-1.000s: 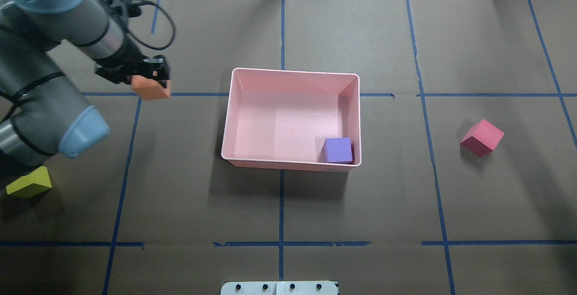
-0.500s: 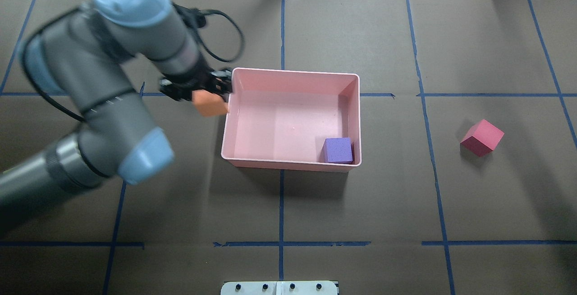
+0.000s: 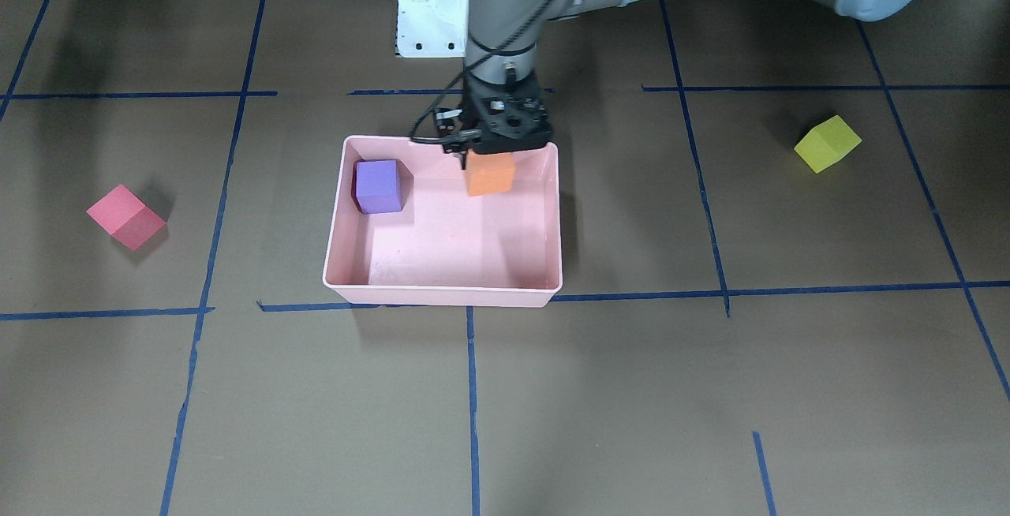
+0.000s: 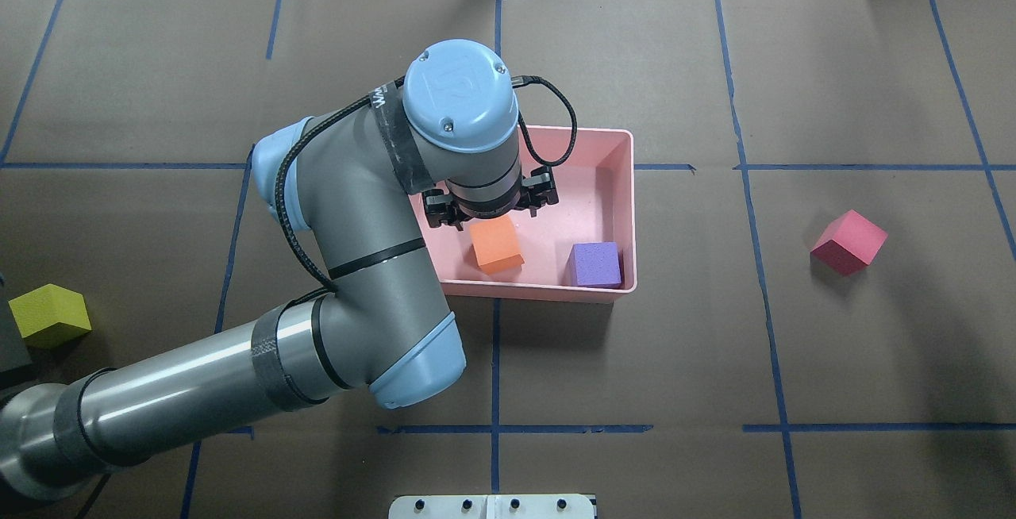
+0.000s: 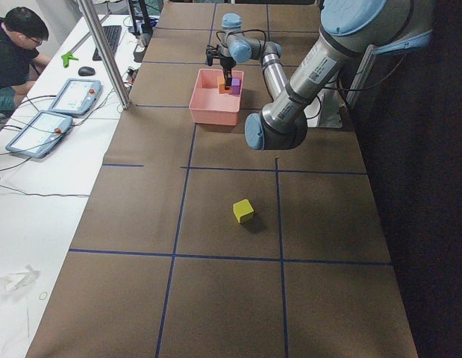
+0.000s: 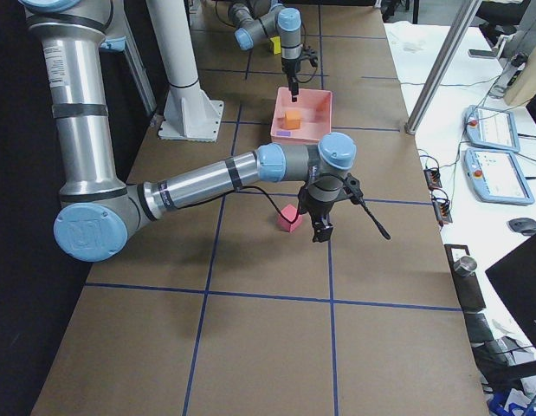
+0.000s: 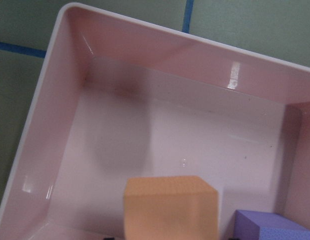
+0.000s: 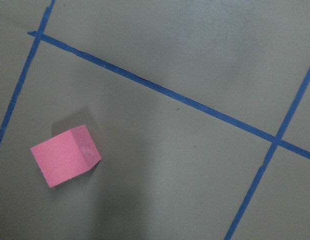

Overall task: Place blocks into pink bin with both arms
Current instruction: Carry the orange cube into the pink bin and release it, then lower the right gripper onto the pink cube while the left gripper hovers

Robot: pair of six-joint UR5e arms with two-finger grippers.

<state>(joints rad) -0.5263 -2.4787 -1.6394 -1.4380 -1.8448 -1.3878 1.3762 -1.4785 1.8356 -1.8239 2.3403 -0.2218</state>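
Note:
The robot's right gripper needs to next move to the red-pink block's middle (image 3: pixel 124 215) (image 8: pixel 67 156) and close there across the opposite sides of the block.
My left gripper (image 3: pixel 489 158) is opening and has let go of the orange block (image 3: pixel 489 174) over the pink bin (image 3: pixel 442 296), near the robot-side wall. From overhead the gripper (image 4: pixel 490 216) sits above the bin (image 4: pixel 633 209) with the orange block (image 4: pixel 496 247) below it. The purple block (image 4: pixel 595 264) lies in a bin corner. The left wrist view shows the orange block (image 7: pixel 170 207) above the bin floor. The yellow-green block (image 4: pixel 49 315) and red-pink block (image 4: pixel 848 243) lie on the table. My right gripper (image 6: pixel 321 230) hangs beside the red-pink block (image 6: pixel 289 218); I cannot tell if it is open.
A white pedestal (image 3: pixel 430 11) stands behind the bin on the robot side. Blue tape lines cross the brown table cover. An operator (image 5: pixel 14 45) sits past the far table edge with tablets (image 5: pixel 74 95) and a metal pole (image 5: pixel 104 52).
My left arm has swung right with the orange block, from left of the bin to over its inside. The purple and red-pink blocks have not moved.

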